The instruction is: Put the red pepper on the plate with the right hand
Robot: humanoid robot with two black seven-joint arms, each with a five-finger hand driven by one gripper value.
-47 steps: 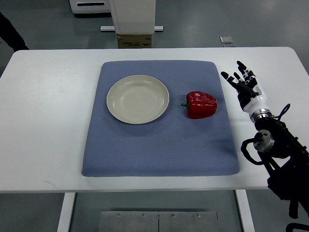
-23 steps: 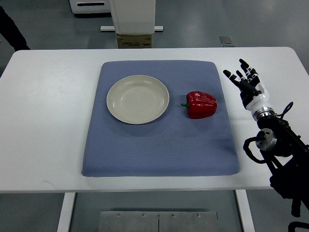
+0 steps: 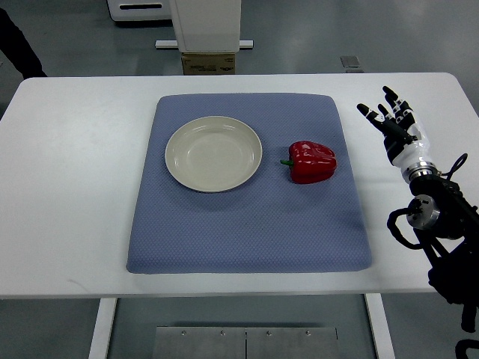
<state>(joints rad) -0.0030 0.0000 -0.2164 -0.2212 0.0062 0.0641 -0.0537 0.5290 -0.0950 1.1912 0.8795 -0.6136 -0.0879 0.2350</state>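
Observation:
The robot's right gripper should go to the red pepper next and close around its thick middle (image 3: 313, 162), from the end opposite its green stem.
A red pepper (image 3: 312, 161) with a green stem lies on its side on the blue mat (image 3: 247, 224), right of the middle. An empty cream plate (image 3: 213, 153) sits on the mat to the pepper's left, a small gap between them. My right hand (image 3: 392, 123) hovers over the white table right of the mat, well apart from the pepper. Its fingers are spread and hold nothing. The right arm runs down to the lower right corner. No left arm shows.
The white table (image 3: 67, 187) carries the mat. Beyond its far edge stand a cardboard box (image 3: 209, 63) and a white machine base (image 3: 206, 22). A dark sleeve (image 3: 15, 41) shows at the top left corner.
My right hand has drifted to the right and slightly up, farther from the mat's edge. The pepper and plate have not moved.

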